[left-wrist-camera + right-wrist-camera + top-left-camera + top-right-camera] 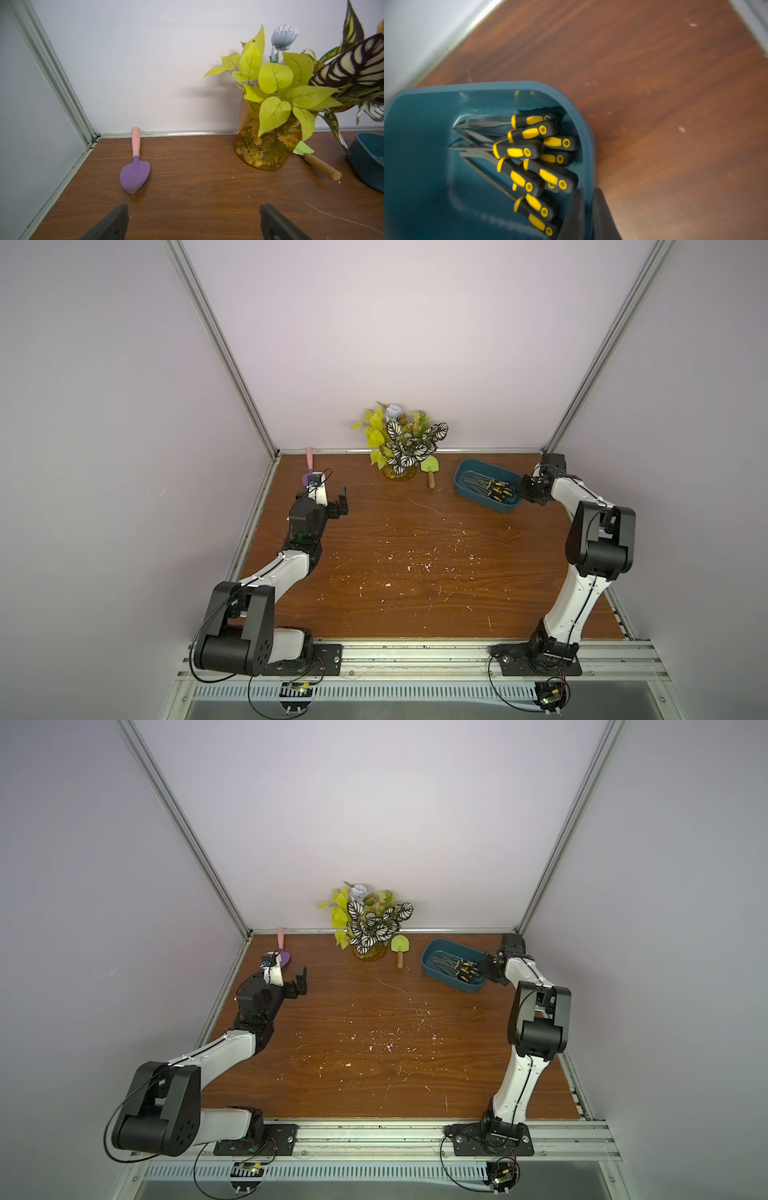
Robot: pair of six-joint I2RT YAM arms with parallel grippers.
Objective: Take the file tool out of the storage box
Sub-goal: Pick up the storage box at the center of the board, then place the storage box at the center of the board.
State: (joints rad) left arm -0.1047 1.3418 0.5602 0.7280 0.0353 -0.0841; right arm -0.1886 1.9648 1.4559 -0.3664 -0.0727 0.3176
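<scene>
I will release the storage box with my right gripper on the white crumbs [444,556] in front of the green trowel.
The dark teal storage box [468,471] [437,949] stands at the back right of the wooden table. Several file tools [497,489] [464,972] with black and yellow handles lie piled inside it. In the right wrist view the file tools [517,151] fill the box's [421,128] corner. My right gripper [518,492] [484,972] [588,194] is shut on the box's right wall, one finger inside and one outside, and holds no file. My left gripper [341,502] [301,982] [193,205] stands open over the table at the back left, holding nothing.
A potted plant [401,443] [270,145] stands at the back middle. A green trowel [430,470] with a wooden handle lies between the plant and the box. A purple trowel [135,176] with a pink handle lies in the back left corner. White crumbs speckle the table.
</scene>
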